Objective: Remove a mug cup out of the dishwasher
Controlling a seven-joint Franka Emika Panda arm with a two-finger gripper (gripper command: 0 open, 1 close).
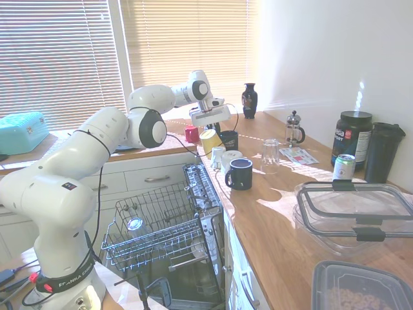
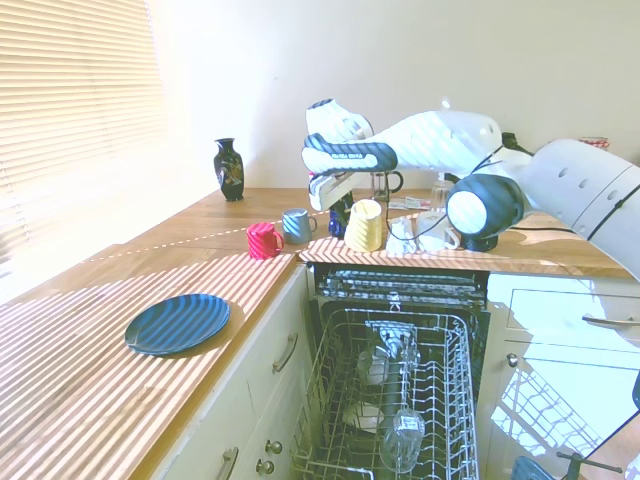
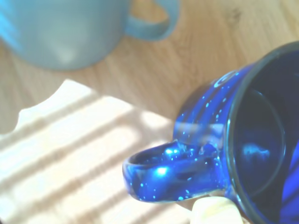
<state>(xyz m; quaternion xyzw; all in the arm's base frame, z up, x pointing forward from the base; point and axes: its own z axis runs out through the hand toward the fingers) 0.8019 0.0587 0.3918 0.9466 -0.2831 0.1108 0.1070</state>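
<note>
My gripper is going to release the speckled dark blue mug on the wooden counter (image 2: 343,227), behind the mustard-yellow mug cup.
The mustard-yellow mug cup (image 1: 210,141) (image 2: 365,225) rests on the wooden counter near its edge, behind the open dishwasher (image 1: 193,194) (image 2: 400,290). My gripper (image 1: 210,129) (image 2: 347,207) is shut on the speckled dark blue mug's rim from above. A speckled dark blue mug (image 3: 243,140) (image 1: 229,139) shows in the wrist view, held in my gripper, near a light blue mug (image 3: 70,28) (image 2: 296,225) that stands on the counter. The dishwasher's wire rack (image 1: 161,226) (image 2: 400,400) is pulled out and holds glasses.
Close around the gripper stand a red mug (image 2: 264,240), a white mug (image 1: 230,158) and a navy mug (image 1: 241,173). Farther off are a dark vase (image 2: 229,168), a French press (image 1: 294,128), a glass (image 1: 270,155), a blue plate (image 2: 178,322) and plastic containers (image 1: 355,213).
</note>
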